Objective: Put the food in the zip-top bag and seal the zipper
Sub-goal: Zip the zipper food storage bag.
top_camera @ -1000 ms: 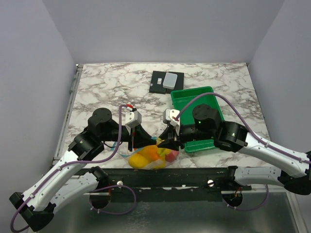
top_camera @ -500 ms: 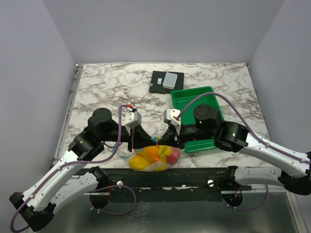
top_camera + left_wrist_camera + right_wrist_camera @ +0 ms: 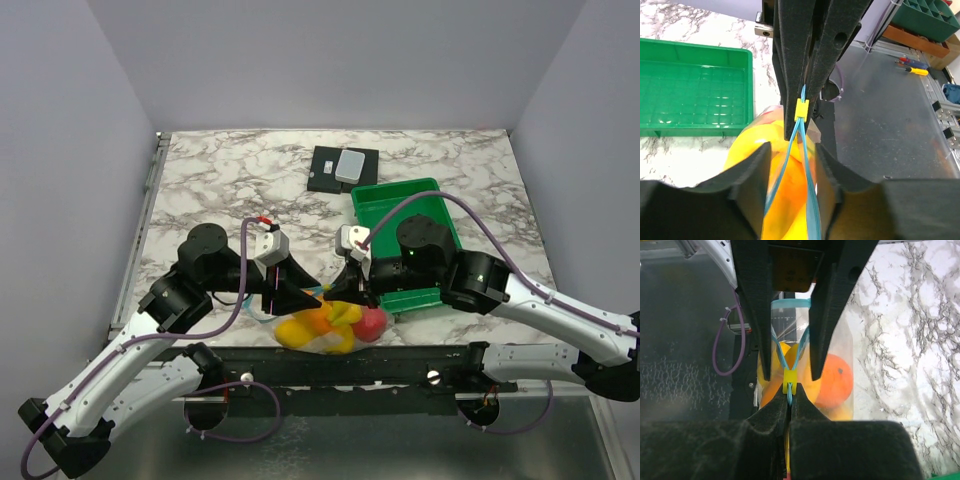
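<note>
The zipper strips run apart past the yellow slider, so my left gripper should grip the slider (image 3: 801, 110) and hold it nearly still while my right gripper pulls the end of the zipper away.
The zip-top bag (image 3: 330, 330) lies at the table's near edge, holding the food: a red fruit (image 3: 372, 322), yellow ones (image 3: 295, 330) and an orange one (image 3: 832, 380). My right gripper (image 3: 789, 407) is shut on the light-blue zipper (image 3: 810, 209) just behind its yellow slider (image 3: 790, 381). My left gripper (image 3: 792, 185) is open and straddles the bag's mouth, where the two zipper strips run apart between its fingers. In the top view the left gripper (image 3: 305, 297) and the right gripper (image 3: 343, 297) face each other over the bag.
The green tray (image 3: 400, 200) stands just behind the right arm and shows in the left wrist view (image 3: 690, 90). A black pad with a white box (image 3: 340, 168) lies at the back. The table's front edge and a metal shelf are right beside the bag.
My left gripper has opened and stayed nearly in place at the bag's mouth, close to the right gripper. The bag has shifted to the right, and the red fruit now shows at its right end.
</note>
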